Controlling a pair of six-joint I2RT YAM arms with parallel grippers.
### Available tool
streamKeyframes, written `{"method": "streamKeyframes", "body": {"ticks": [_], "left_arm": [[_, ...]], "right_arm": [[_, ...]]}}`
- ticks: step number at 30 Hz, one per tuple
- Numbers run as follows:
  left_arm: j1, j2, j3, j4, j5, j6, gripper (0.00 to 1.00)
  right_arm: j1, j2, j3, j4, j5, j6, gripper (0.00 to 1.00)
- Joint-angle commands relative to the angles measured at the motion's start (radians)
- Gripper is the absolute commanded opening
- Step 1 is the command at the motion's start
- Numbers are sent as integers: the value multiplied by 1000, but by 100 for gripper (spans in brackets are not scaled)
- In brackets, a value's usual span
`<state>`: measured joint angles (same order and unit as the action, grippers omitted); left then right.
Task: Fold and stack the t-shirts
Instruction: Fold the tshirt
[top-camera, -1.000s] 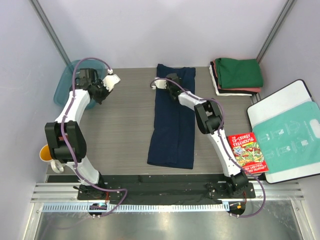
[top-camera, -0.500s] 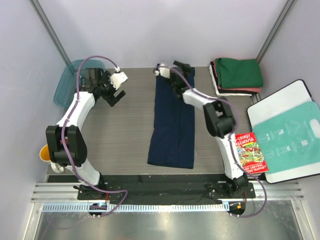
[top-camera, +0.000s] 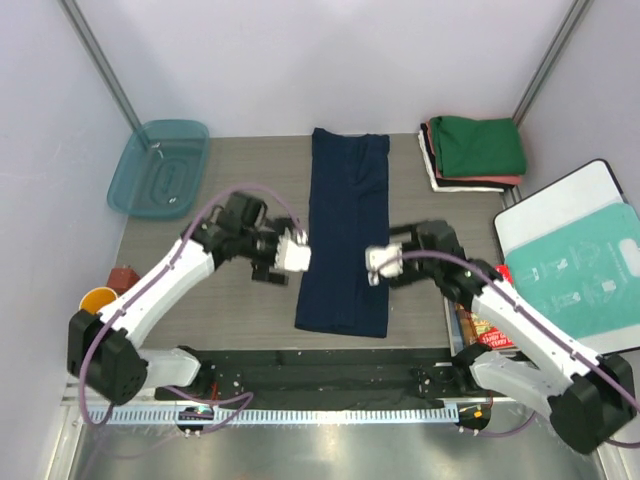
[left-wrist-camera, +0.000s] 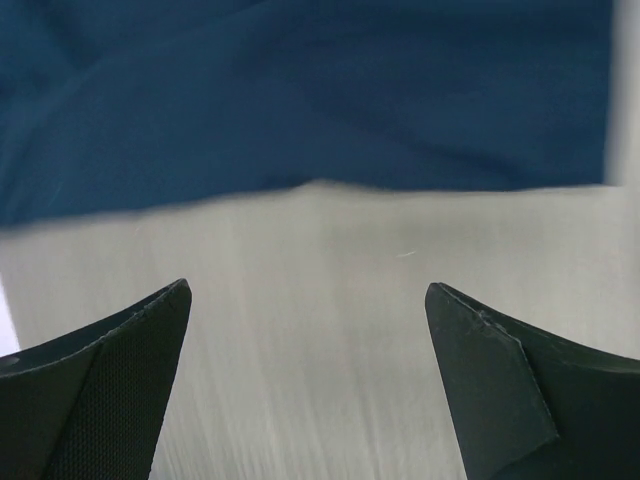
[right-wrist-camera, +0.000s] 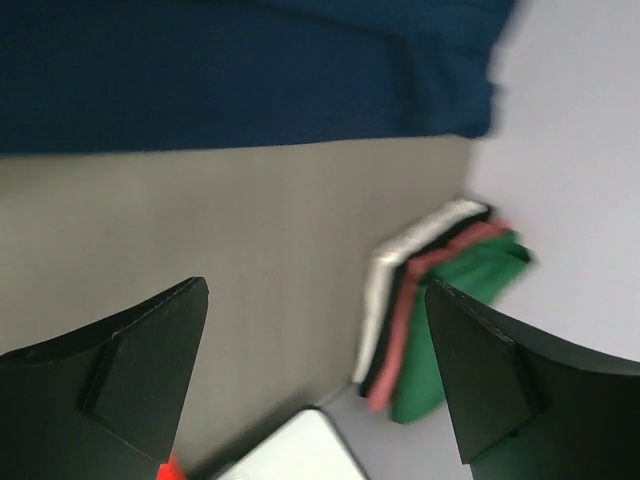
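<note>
Next, I move my right gripper to the navy t-shirt's near corner (top-camera: 383, 332) on the red book's side and close it there.
A dark navy t-shirt (top-camera: 346, 235) lies as a long narrow strip down the middle of the table. My left gripper (top-camera: 297, 262) hangs open just left of its near half, over bare table, with the shirt's edge (left-wrist-camera: 300, 90) ahead of the jaws (left-wrist-camera: 307, 290). On the shirt's right side my right gripper (top-camera: 379, 268) is open too and holds nothing (right-wrist-camera: 315, 288); the navy cloth (right-wrist-camera: 250, 70) runs along the top of that view. Folded t-shirts (top-camera: 474, 150) in green, salmon-red and white are stacked at the far right (right-wrist-camera: 440, 310).
A teal bin (top-camera: 160, 180) sits far left. At the right, a white board (top-camera: 560, 215) carries a teal-printed bag (top-camera: 585, 275), with a red book (top-camera: 468, 322) beside it under my right arm. A yellow cup (top-camera: 93, 302) stands at the near left.
Both arms have pulled back from the table's far end to either side of the shirt's near half. Both grippers have gone from shut to open.
</note>
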<state>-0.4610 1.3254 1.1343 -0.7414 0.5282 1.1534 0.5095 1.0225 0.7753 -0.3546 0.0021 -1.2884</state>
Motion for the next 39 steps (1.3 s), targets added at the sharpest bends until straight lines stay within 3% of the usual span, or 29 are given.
{"method": "streamKeyframes", "body": {"ticks": [1,8,15,23,29,39], "left_arm": [[-152,-171,-197,-6,-88,292,100],[-197,-282,-488,60,-36,670,100],[-196,-160,-527,97,58,799,100],[-200,-23,-499,134,108,873,100],[-214,47,-481,169,112,875,97],[-245,107,-456,188,115,856,87]], "right_arm": [[62,-192,-183,-176,-110,-136,95],[100,-374,-387,-205,-141,-311,90],[118,-337,-441,-190,-261,-390,85],[175,-248,-484,-95,-287,-341,82],[230,-187,-556,90,-268,-286,81],[287,-160,-544,59,-270,-238,80]]}}
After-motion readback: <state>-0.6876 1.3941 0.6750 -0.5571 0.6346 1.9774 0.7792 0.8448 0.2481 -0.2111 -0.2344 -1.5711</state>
